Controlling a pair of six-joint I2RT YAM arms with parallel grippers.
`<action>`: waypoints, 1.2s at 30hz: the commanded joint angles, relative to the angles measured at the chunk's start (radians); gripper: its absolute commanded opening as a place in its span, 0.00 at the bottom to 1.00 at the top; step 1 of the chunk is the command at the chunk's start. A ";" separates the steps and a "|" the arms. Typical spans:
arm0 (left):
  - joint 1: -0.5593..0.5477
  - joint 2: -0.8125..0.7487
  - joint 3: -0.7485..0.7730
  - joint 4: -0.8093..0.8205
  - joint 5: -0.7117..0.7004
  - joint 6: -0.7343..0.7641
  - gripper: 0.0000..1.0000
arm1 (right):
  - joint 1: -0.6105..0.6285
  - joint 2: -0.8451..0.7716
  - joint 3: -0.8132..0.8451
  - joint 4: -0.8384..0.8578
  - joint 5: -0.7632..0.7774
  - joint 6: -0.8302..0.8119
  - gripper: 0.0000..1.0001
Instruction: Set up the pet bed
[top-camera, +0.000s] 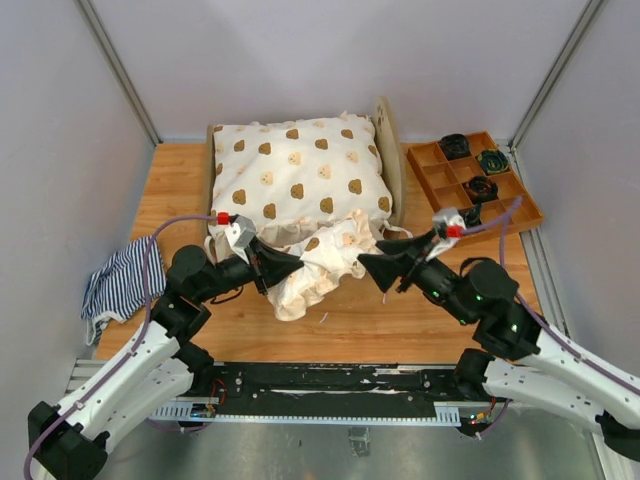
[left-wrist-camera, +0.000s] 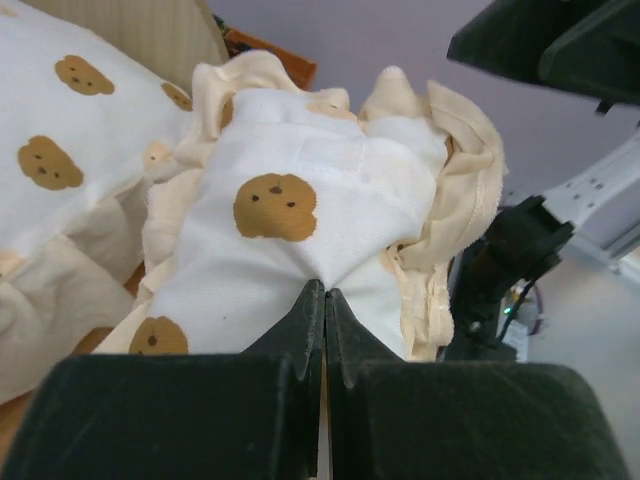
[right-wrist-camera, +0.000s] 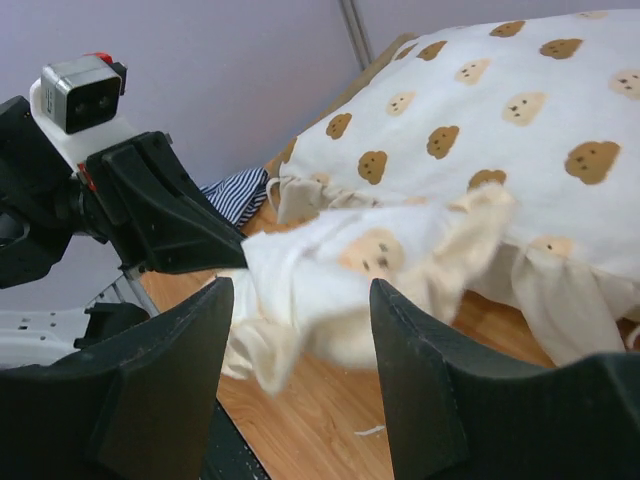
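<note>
My right gripper is to close next on the middle (top-camera: 326, 256) (right-wrist-camera: 318, 272) of the small cream bear-print cloth, just across from my left gripper's fingers.
The pet bed (top-camera: 386, 140) stands at the back middle of the table, its plywood headboard on the right. A big white cushion with brown bear prints (top-camera: 300, 170) covers it. My left gripper (top-camera: 297, 265) is shut on a small cream bear-print cloth (top-camera: 325, 262) in front of the bed. The closed tips pinch its white fabric in the left wrist view (left-wrist-camera: 326, 292). My right gripper (top-camera: 362, 265) is open and faces the cloth from the right. In the right wrist view the cloth (right-wrist-camera: 350, 270) hangs just beyond the spread fingers (right-wrist-camera: 300, 285).
A navy-and-white striped cloth (top-camera: 118, 280) lies at the table's left edge. A brown wooden tray (top-camera: 425, 160) with square compartments holds several dark items at the back right. The two grippers point at each other, close together, over the wooden table (top-camera: 400, 320).
</note>
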 joint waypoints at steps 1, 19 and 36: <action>-0.005 -0.010 -0.039 0.301 0.023 -0.338 0.00 | 0.003 -0.191 -0.224 0.216 0.137 0.061 0.58; -0.005 -0.001 -0.168 0.810 -0.143 -0.912 0.00 | 0.003 0.138 -0.243 0.770 -0.099 0.366 0.62; -0.005 -0.076 -0.122 0.450 -0.290 -0.662 0.46 | -0.004 0.323 -0.125 0.927 -0.199 0.374 0.00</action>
